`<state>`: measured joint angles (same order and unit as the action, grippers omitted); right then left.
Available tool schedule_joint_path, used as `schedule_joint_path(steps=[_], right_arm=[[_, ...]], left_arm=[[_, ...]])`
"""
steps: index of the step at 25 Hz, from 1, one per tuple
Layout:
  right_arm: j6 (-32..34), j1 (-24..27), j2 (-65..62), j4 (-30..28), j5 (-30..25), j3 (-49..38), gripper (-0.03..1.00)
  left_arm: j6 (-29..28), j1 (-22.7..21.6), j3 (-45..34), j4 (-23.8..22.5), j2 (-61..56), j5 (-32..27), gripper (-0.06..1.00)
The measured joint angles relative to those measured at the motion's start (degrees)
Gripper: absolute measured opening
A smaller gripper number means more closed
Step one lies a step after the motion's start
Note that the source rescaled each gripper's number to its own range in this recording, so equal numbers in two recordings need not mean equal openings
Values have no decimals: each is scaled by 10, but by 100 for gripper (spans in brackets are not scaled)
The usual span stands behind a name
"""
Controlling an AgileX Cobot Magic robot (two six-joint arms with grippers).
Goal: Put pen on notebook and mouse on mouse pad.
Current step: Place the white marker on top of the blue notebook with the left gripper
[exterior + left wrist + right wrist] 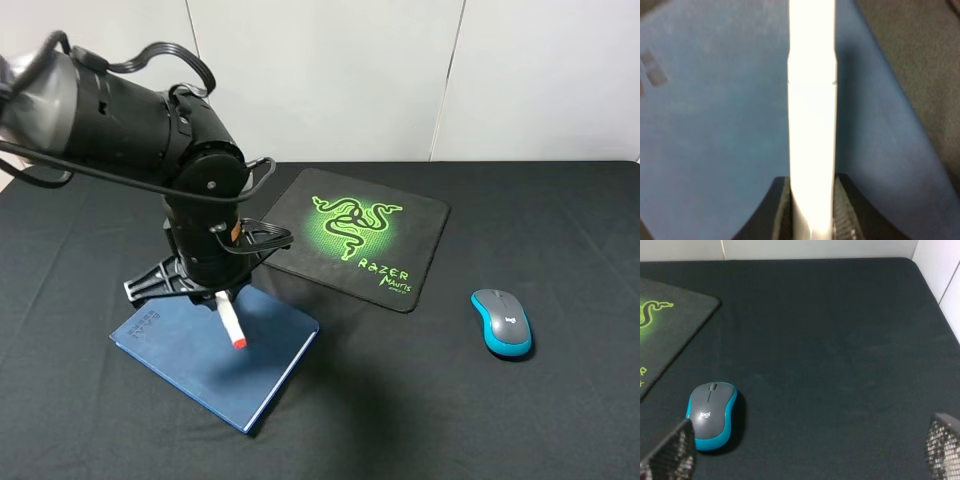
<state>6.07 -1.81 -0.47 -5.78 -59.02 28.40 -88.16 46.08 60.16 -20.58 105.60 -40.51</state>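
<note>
Next, my left gripper sets the white pen down so that it lies across the middle of the dark blue notebook's cover [228, 338] [757, 145].
My left gripper [218, 298] is shut on the white pen [230, 325], which slants down with its orange-red tip over the dark blue notebook [265, 360]. In the left wrist view the pen [812, 100] runs out from between the two fingers [844, 212] above the notebook cover [715, 125]. I cannot tell whether the tip touches the cover. The grey and blue mouse [501, 322] lies on the cloth to the right of the black mouse pad [425, 235]. My right gripper [805, 450] stands open above the cloth, near the mouse [711, 412].
A black cloth [560, 230] covers the whole table, with a white wall behind it. The mouse pad [670, 325] corner shows in the right wrist view. The table's right edge [935, 295] is close to the right arm.
</note>
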Motion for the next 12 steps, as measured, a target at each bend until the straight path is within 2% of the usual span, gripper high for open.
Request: schedule_joint_path(steps=[12], right_arm=[[0, 0, 0, 1, 0, 0, 100]], left_arm=[[-34, 0, 0, 43, 35, 30, 0]])
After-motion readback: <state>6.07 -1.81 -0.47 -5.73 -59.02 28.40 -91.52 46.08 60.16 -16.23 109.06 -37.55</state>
